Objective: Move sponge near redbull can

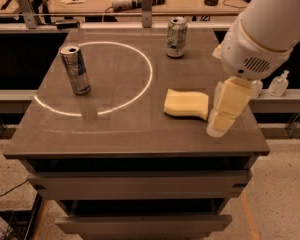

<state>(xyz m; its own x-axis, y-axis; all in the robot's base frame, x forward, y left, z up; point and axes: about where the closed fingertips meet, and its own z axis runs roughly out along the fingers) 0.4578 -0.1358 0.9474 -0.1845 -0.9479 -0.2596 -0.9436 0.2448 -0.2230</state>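
Note:
The pale yellow sponge has to move near the redbull can, so my gripper will next go to the middle of the pale yellow sponge [186, 103] and close there.
The pale yellow sponge [186, 104] lies flat on the right half of the dark table [115, 134]. The redbull can [75, 69], slim, silver and blue, stands upright at the table's left, on a ring of light. My gripper [221, 121] hangs from the white arm [270, 24] at the right, just right of the sponge's right end and low over the table. It holds nothing that I can see.
A wider white-and-green can [176, 37] stands at the back of the table, right of centre. A small bottle [279, 83] stands off the table to the right. A cluttered bench runs behind, and drawers sit below the table's front edge.

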